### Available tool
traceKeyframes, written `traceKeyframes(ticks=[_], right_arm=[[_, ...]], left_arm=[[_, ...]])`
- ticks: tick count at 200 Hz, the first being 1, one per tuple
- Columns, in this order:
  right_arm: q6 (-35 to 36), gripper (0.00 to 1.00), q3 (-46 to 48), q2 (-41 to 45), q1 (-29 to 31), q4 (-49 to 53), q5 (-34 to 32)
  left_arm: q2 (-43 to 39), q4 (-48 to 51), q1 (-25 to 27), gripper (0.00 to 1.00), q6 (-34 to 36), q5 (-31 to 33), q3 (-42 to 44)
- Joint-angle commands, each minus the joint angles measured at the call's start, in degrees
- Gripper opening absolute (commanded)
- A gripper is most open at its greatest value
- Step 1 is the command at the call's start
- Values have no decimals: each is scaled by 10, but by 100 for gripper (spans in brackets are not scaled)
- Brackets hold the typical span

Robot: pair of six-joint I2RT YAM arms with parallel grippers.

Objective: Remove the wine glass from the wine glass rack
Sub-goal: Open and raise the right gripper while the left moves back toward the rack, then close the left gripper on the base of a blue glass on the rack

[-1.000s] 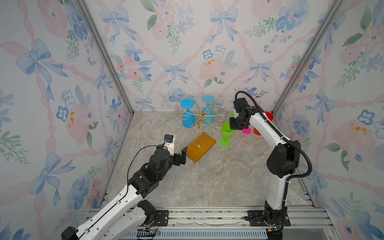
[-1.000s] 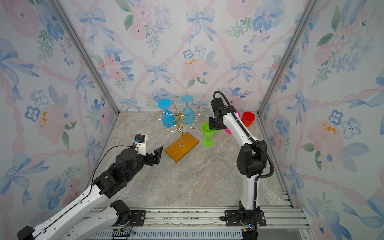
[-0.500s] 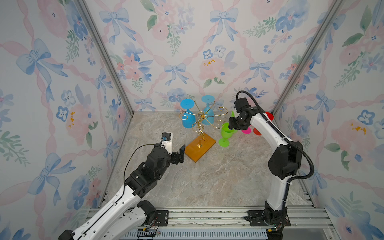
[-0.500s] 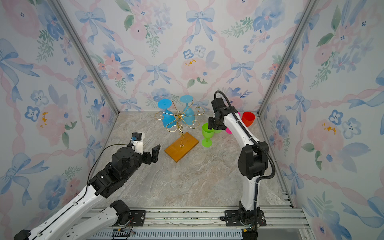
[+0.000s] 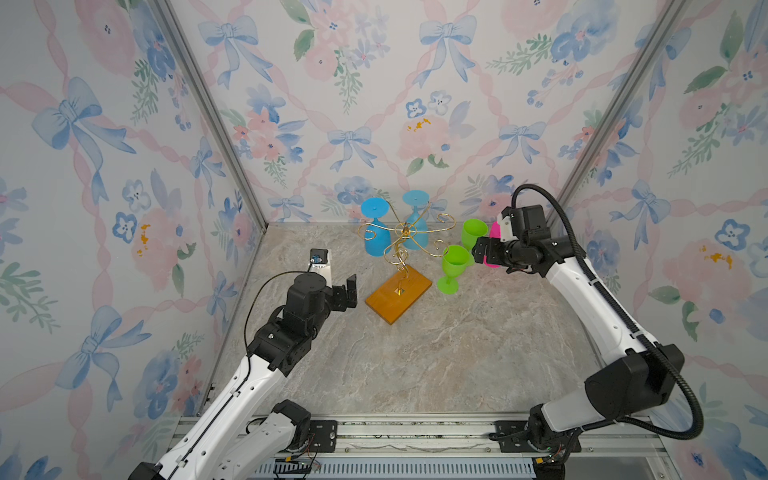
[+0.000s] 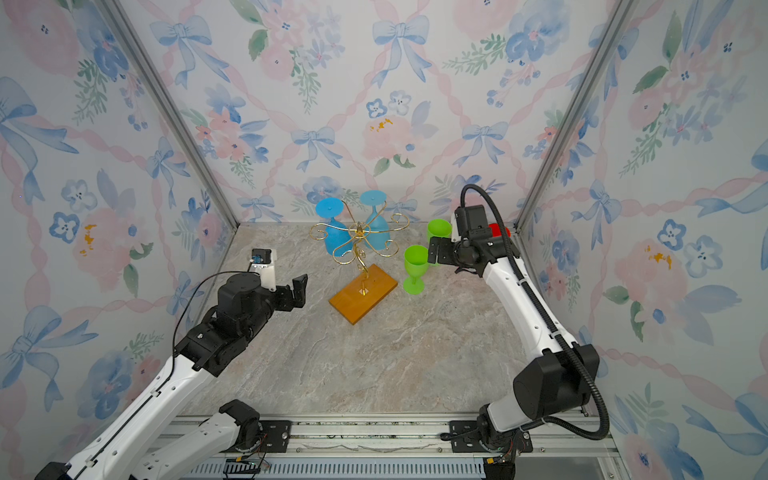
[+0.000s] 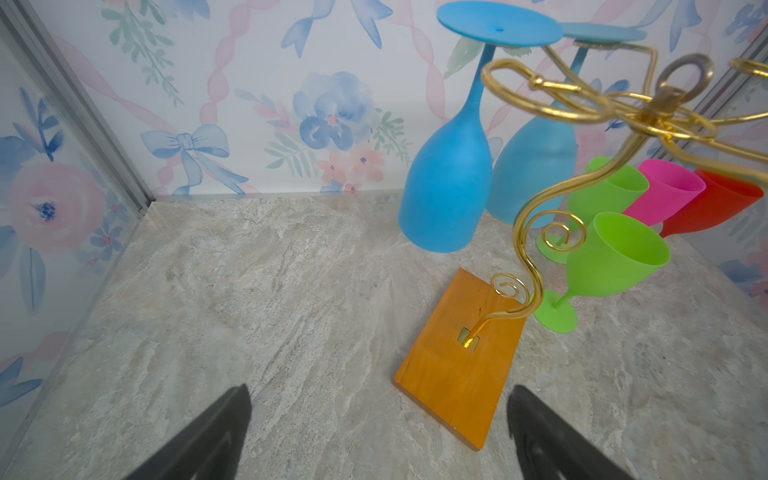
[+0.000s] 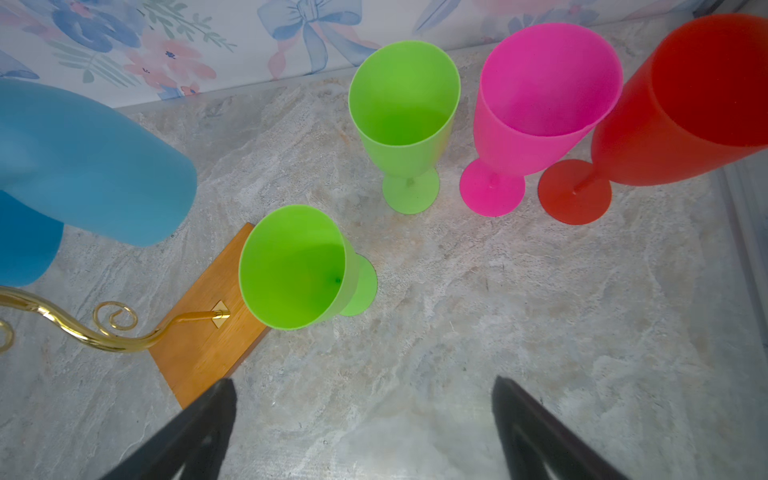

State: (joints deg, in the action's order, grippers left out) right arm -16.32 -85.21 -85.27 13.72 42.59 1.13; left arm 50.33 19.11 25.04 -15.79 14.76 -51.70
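Observation:
My left gripper is going to close on the outer edge of the upturned foot (image 5: 364,210) (image 7: 446,19) of the blue wine glass hanging farther from the green wine glass.
The wine glass rack (image 5: 404,229) (image 6: 358,227) (image 7: 536,199), gold wire on an orange wooden base (image 5: 399,297) (image 8: 199,349), stands near the back in both top views. Two blue wine glasses (image 5: 376,242) (image 5: 417,237) (image 7: 449,187) hang upside down from its arms. A green wine glass (image 5: 455,261) (image 6: 415,261) (image 8: 291,266) stands upright on the table beside the base. My right gripper (image 5: 478,249) (image 6: 434,251) (image 8: 362,381) is open just right of this glass, holding nothing. My left gripper (image 5: 348,292) (image 6: 298,289) (image 7: 377,390) is open, left of the base.
A second green glass (image 5: 473,232) (image 8: 405,116), a pink glass (image 8: 540,104) and a red glass (image 8: 685,112) stand upright in the back right corner, behind my right wrist. Floral walls close three sides; a metal rail (image 5: 415,436) runs along the front.
My right gripper has opened and let go of the green glass, which now stands free, and has drawn back slightly to the right. My left arm has shifted a little toward the back left.

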Motion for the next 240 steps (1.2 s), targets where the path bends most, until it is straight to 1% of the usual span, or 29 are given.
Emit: traceKeyframes(ticks=[1, 51, 72, 97, 121, 147, 168, 181, 197, 225, 240], right_arm=[[-1, 99, 54, 26, -5, -57, 33], [-1, 99, 122, 81, -6, -100, 78], [2, 99, 141, 103, -5, -113, 87], [3, 99, 157, 118, -5, -126, 107], [6, 99, 167, 127, -2, -135, 124], [10, 100, 173, 132, 2, -134, 126], [5, 100, 181, 136, 4, -139, 127], [1, 100, 185, 136, 5, -143, 129], [-2, 100, 186, 136, 9, -145, 130], [-2, 100, 185, 136, 14, -144, 129], [-2, 100, 186, 138, 16, -143, 129]], left_arm=[[23, 6, -33, 98, -26, -70, -35], [94, 4, -126, 98, -64, -205, -100], [120, 4, -164, 98, -69, -253, -141], [164, 3, -195, 97, -81, -313, -197], [212, 3, -208, 95, -104, -360, -241], [254, 3, -211, 94, -121, -407, -286], [285, 2, -213, 94, -133, -428, -324], [308, 3, -216, 92, -148, -452, -348], [337, 2, -218, 88, -173, -483, -372], [377, 3, -218, 76, -210, -525, -403], [388, 3, -218, 74, -220, -530, -406]])
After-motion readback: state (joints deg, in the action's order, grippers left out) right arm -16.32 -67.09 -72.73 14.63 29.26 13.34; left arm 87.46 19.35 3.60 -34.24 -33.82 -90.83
